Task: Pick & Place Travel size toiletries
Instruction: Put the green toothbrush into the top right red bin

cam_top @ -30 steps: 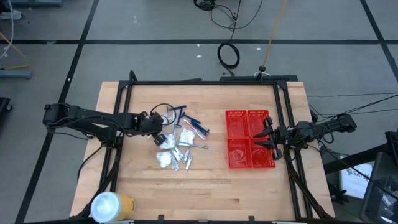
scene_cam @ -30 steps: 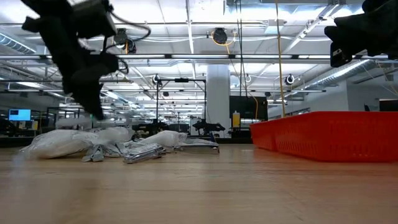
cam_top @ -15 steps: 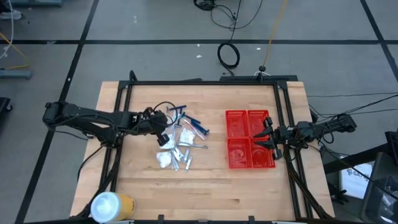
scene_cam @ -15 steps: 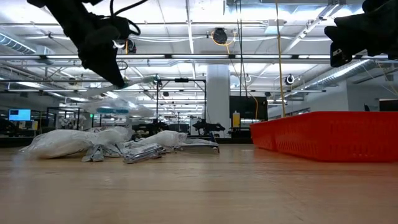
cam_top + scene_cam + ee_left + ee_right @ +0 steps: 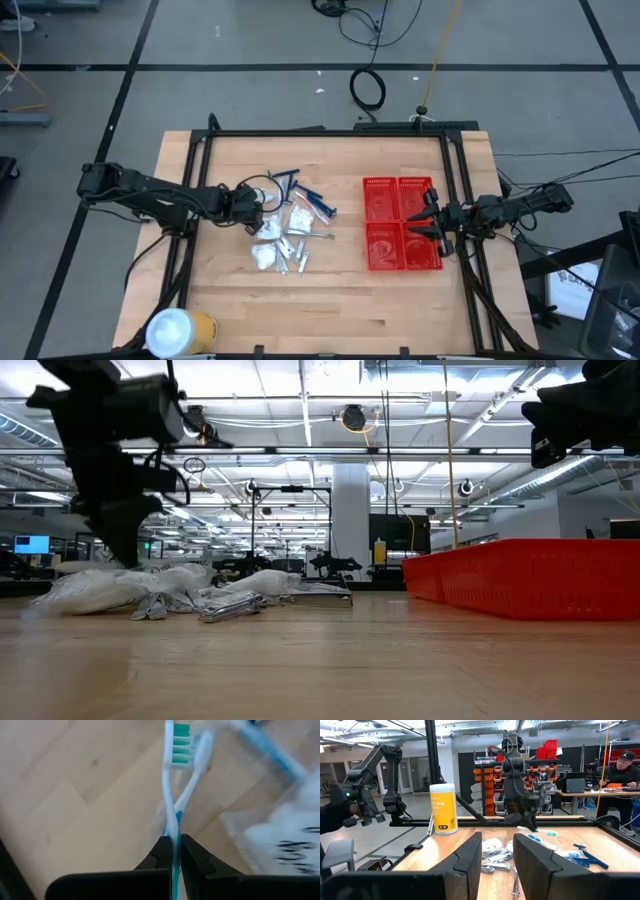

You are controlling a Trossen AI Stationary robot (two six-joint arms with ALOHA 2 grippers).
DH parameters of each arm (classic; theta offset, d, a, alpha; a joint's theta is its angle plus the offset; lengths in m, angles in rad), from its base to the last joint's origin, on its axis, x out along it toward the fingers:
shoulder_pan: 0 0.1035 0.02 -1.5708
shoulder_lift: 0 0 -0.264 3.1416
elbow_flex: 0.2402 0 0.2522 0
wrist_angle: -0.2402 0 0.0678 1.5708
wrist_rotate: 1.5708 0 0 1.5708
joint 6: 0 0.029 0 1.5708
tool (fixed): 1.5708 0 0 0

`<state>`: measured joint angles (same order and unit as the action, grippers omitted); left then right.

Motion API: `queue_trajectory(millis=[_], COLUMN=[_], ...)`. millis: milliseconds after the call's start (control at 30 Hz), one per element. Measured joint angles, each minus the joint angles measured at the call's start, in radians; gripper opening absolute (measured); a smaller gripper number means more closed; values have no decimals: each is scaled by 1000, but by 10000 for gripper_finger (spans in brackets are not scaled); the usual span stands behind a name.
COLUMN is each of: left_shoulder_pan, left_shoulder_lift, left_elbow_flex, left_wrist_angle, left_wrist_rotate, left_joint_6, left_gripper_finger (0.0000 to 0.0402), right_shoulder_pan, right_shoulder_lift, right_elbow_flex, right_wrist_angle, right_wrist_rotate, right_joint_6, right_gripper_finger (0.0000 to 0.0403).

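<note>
The blue toothbrush crosses behind the green-bristled toothbrush at the robot's fingers, so the left gripper needs to open low and take only the green-bristled toothbrush's handle (image 5: 174, 831).
My left gripper (image 5: 256, 207) (image 5: 176, 840) is low at the left edge of the pile of travel size toiletries (image 5: 290, 235), shut on a white-and-green toothbrush (image 5: 170, 785) with green bristles (image 5: 181, 742). The pile of white packets, silver tubes and blue-handled razors (image 5: 318, 203) lies flat on the wooden table. A second, blurred toothbrush (image 5: 199, 767) shows behind the held one. My right gripper (image 5: 428, 222) (image 5: 497, 852) hovers open over the right side of the red basket (image 5: 366, 225), with nothing between its fingers. My left gripper pinches the toothbrush's handle (image 5: 175, 827) between its two fingertips, coming steeply from above. The fingers lie along the brush, which sticks out past them with the bristle head at the far end. I cannot tell whether the head touches the table.
A white-and-yellow tub (image 5: 180, 330) stands at the near left corner. Black frame bars (image 5: 320, 133) run around the tabletop. Bare wood lies between the pile and the basket and along the near edge. A person (image 5: 622, 767) sits at a desk beyond the table.
My left gripper rose with the toothbrush and swung a little toward the basket. It then came back down to the pile's left edge, tipping more steeply downward. It stayed shut on the brush throughout.
</note>
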<state>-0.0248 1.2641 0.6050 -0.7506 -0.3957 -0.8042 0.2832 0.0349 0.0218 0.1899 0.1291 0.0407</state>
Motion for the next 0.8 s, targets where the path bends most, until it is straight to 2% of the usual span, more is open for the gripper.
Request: queue_trajectory(millis=[233,400,500,633,800], left_shoulder_pan=[23,47,48,58,59], left_shoulder_lift=[39,30,32,77,137], left_elbow_flex=[-41,-40,-40,-39,-35], left_wrist_angle=[10,99,120,117,129], left_wrist_rotate=[15,34,83,143,203], left_joint_6=[-18,-18,0,-6,-43], left_gripper_finger=[5,8,18,52,116], right_shoulder_pan=[0,0,0,0,0], right_shoulder_lift=[0,0,0,0,0], right_elbow_flex=[0,0,0,0,0], right_wrist_angle=[0,0,0,0,0], right_wrist_rotate=[0,0,0,0,0], right_joint_6=[0,0,0,0,0], right_gripper_finger=[100,100,100,100,100])
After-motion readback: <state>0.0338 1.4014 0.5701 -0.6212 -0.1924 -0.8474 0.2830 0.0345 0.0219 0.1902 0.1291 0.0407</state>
